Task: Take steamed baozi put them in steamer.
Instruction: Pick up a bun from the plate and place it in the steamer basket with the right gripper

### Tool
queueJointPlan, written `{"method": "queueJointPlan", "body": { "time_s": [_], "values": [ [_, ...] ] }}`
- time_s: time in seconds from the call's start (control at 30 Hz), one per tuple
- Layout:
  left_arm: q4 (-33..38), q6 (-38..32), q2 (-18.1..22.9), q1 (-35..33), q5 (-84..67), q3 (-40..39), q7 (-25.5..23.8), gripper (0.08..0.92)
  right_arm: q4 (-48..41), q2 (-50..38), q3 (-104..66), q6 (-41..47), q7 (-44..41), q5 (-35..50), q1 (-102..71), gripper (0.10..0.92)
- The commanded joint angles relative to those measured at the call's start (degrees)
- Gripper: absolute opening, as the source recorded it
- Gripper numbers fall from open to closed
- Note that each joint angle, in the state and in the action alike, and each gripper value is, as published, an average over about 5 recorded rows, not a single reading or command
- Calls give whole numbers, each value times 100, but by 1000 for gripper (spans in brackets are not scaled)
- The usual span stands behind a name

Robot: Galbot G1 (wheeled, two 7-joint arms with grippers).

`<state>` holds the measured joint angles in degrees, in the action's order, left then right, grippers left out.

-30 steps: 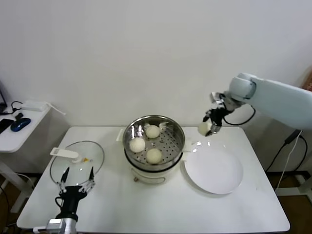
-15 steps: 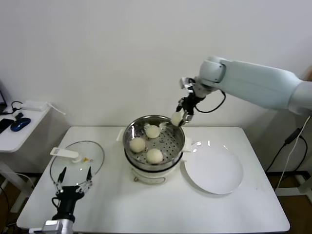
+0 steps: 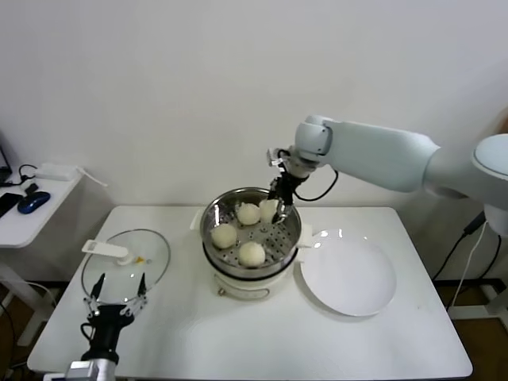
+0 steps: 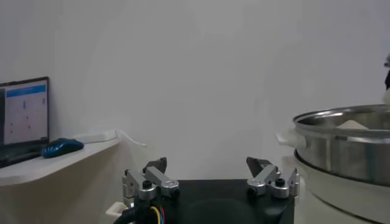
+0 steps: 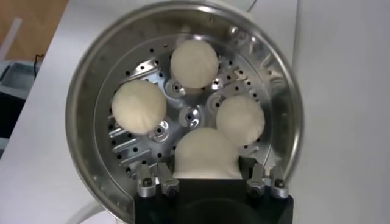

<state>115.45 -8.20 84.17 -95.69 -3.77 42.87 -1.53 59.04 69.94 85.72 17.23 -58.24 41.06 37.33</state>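
Observation:
Next, my right gripper releases the baozi, now held over the basket's back part, on the bare steamer's bottom nearest the white plate [image 3: 278, 230] [image 5: 192, 166].
The steamer [image 3: 213, 214] is a shiny perforated basket on a white cooker base in the middle of the table. Three steamed baozi [image 3: 248, 213] [image 3: 223, 235] [image 3: 252, 253] lie on its floor. My right gripper [image 3: 275, 208] hangs over the basket's back right part, shut on another baozi [image 3: 268, 209]. In the right wrist view that held baozi [image 5: 206, 152] fills the gap of the right gripper [image 5: 207, 174], above the steamer [image 5: 82, 115] and the other buns [image 5: 194, 62] [image 5: 139, 106] [image 5: 240, 120]. My left gripper [image 3: 117, 295] is parked open at the front left, also shown as the left gripper [image 4: 207, 165].
An empty white plate [image 3: 348, 278] lies right of the steamer. A glass lid [image 3: 125, 258] with a white handle lies at the left, just beyond the left gripper. A side desk [image 3: 24, 210] with a blue mouse stands farther left.
The right arm has carried the baozi left from above the plate's far edge to over the steamer and started lowering it towards the basket. The left arm barely moved.

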Motion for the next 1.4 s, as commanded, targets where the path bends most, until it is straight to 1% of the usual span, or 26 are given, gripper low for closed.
{"method": "queueJointPlan", "body": {
  "time_s": [0.03,0.37,1.27,1.4],
  "values": [
    [-52,15,17,27,24,-16,-4,823,-332,160,-105,-14,30,-403,-582,681],
    [-133,-22,19,7,17,-9,0,823,-532,225,-170,-54,5,-533,-751,679],
    [-159,-31,16,20,16,-16,3,823,-440,145,-149,-59,37,-587,-744,679],
    [-165,-36,16,19,19,-15,4,823,-458,147,-177,-72,38,-570,-733,696]
  ]
}}
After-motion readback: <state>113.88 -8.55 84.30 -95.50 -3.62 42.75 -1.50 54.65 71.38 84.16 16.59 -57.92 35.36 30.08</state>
